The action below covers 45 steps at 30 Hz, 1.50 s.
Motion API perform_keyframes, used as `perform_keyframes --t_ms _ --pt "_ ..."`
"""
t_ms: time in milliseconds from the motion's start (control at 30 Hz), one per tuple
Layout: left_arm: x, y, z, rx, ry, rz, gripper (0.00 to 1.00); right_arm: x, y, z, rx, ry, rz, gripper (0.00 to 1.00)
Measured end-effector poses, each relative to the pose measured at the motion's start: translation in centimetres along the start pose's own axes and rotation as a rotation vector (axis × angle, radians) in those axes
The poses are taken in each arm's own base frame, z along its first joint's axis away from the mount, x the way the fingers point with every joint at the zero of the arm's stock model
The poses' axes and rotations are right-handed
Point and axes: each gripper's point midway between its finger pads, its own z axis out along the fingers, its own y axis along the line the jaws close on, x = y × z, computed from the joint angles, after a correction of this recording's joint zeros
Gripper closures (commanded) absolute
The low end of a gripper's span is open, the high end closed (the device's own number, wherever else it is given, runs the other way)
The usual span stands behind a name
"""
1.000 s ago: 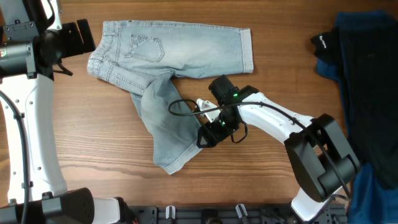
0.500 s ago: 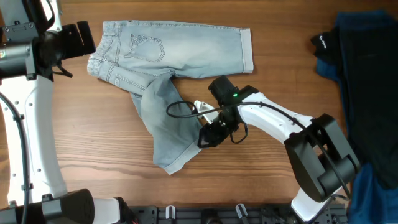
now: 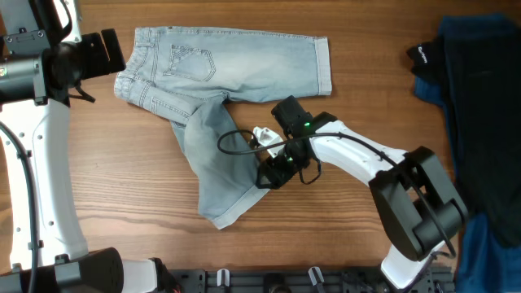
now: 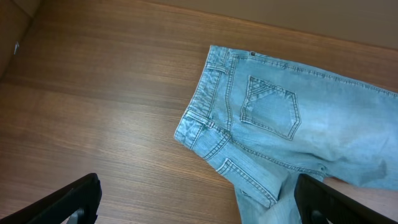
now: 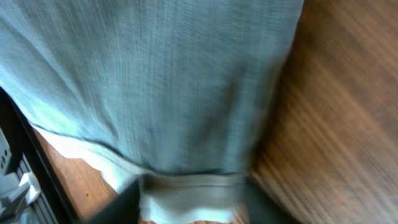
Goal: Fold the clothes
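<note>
The lower leg splays from the far leg; my right gripper should grab the hem's corner (image 3: 264,194) and swing it beside the far leg.
The light blue denim shorts (image 3: 236,65) lie on the wooden table, back pockets up. One leg lies flat along the far side, and the other runs down towards the front. My right gripper (image 3: 272,174) is at the right edge of that lower leg. In the right wrist view the gripper (image 5: 189,200) is open around the pale cuffed hem, with the denim (image 5: 155,81) spread beyond it. My left gripper (image 3: 104,50) hovers at the far left beside the waistband. In the left wrist view its fingers (image 4: 199,205) are open and empty above bare wood, beside the shorts (image 4: 280,118).
A dark blue cloth (image 3: 480,106) and a black garment with a small white logo (image 3: 423,59) are piled at the right edge. A black rail (image 3: 285,281) runs along the front edge of the table.
My right gripper has barely moved, with the hem between its open fingers. The left arm has not moved.
</note>
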Motion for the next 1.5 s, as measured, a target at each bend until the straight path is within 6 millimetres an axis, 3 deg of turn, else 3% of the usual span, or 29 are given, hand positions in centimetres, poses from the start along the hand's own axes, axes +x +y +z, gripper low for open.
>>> perform_keyframes --t_ms 67,233,267,300,367,500,700,767,800,867,900,933,1033,1133,1267,1367,1433,1500 --pt "0.1 0.0 0.0 0.000 0.002 0.000 0.00 0.6 0.2 0.2 -0.018 0.026 0.006 0.96" --pt "0.5 0.0 0.0 -0.001 0.018 0.000 0.00 1.1 0.4 0.1 -0.026 0.042 0.024 0.96" --pt "0.5 0.0 0.0 -0.001 0.021 0.001 0.00 1.2 0.3 0.1 -0.024 0.045 0.033 0.86" --pt "0.6 0.0 0.0 -0.001 0.022 0.001 0.00 1.2 0.3 -0.2 -0.021 0.044 0.040 0.67" --pt "0.6 0.0 0.0 -0.001 0.022 0.001 0.00 0.9 0.3 -0.9 -0.013 0.024 0.044 0.51" --pt "0.6 0.0 -0.1 -0.001 0.022 0.001 0.00 -0.3 0.5 -2.0 0.001 -0.032 0.026 0.41" --pt "0.6 0.0 -0.1 -0.001 0.022 0.001 0.00 0.0 -0.3 -0.5 -0.011 -0.008 0.043 0.35" --pt "0.6 0.0 -0.1 -0.001 0.022 0.001 0.00 0.3 -0.2 0.3 -0.045 0.012 0.060 0.39" --pt "0.6 0.0 -0.1 -0.001 0.022 0.001 0.00 0.4 0.0 0.4 -0.050 0.015 0.057 0.46" --pt "0.6 0.0 -0.1 -0.001 0.022 0.001 0.00 0.7 0.7 0.9 -0.070 0.037 0.040 0.70" --pt "0.6 0.0 -0.1 -0.001 0.024 0.001 0.00 1.0 1.0 1.2 -0.071 0.053 0.027 0.76" --pt "0.6 0.0 -0.1 -0.001 0.024 0.001 0.00 1.5 1.5 1.7 -0.068 0.079 0.016 0.92" --pt "0.6 0.0 -0.1 -0.001 0.024 0.001 0.00 2.6 2.4 3.1 -0.045 0.143 -0.010 0.96" --pt "0.6 0.0 -0.1 -0.001 0.025 0.001 0.00 2.9 2.0 3.0 -0.021 0.159 0.027 0.96" --pt "0.7 0.0 -0.1 -0.001 0.029 0.001 0.00 2.8 0.4 1.0 0.045 0.139 0.110 0.96" --pt "1.0 0.0 -0.1 -0.002 0.040 0.002 0.00 1.0 -0.3 -2.5 0.099 0.040 0.122 0.96" --pt "1.2 0.1 -0.1 -0.002 0.050 0.002 0.00 -1.5 -0.4 -7.6 0.180 -0.115 0.104 0.96" --pt "1.4 0.1 -0.1 -0.003 0.056 0.002 0.00 -2.2 -1.1 -11.4 0.276 -0.217 0.122 0.96"
